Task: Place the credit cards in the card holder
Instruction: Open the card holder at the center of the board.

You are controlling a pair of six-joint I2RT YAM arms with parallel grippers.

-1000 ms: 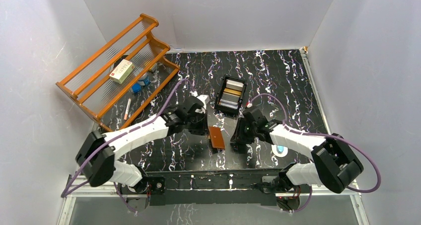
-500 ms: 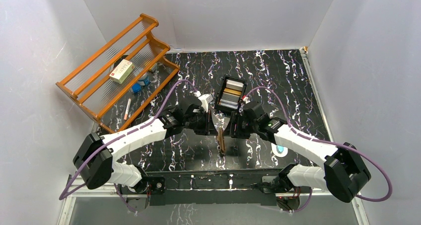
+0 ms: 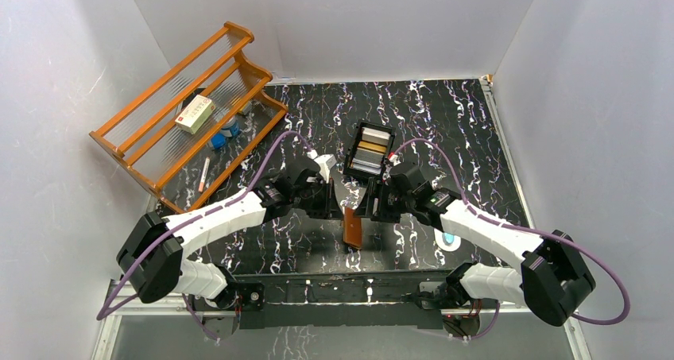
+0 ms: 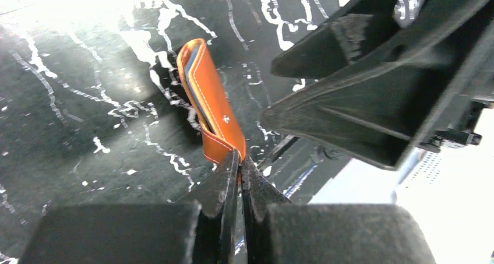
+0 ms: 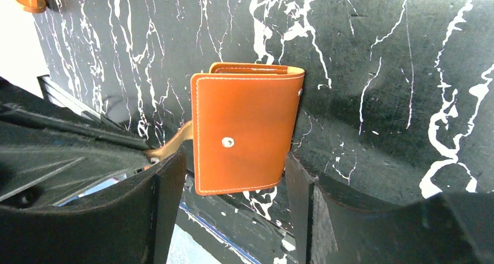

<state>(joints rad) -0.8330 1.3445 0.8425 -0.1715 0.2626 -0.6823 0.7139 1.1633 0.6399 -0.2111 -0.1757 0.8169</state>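
My right gripper needs to pinch one cover alone (image 5: 265,133) to spread the card holder open, since it hangs folded shut by its flap from my left gripper.
The card holder (image 3: 352,228), brown leather with a round snap (image 5: 228,141), hangs on edge just above the table. My left gripper (image 4: 239,159) is shut on the tip of its flap. The holder (image 4: 212,101) stretches away from those fingertips. My right gripper (image 5: 233,188) is open, and the holder's body (image 5: 244,133) sits just beyond its two fingertips. The credit cards (image 3: 372,149), gold and silver, lie stacked in a black tray (image 3: 377,127) behind both grippers.
A wooden rack (image 3: 187,114) stands at the back left with a small box (image 3: 195,113) on it; a pen (image 3: 205,173) lies by its foot. A white-and-blue packet (image 3: 450,240) lies under my right arm. White walls close in on three sides.
The card holder is still hanging on edge from my left gripper. My right gripper swung left toward it and is open just short of it.
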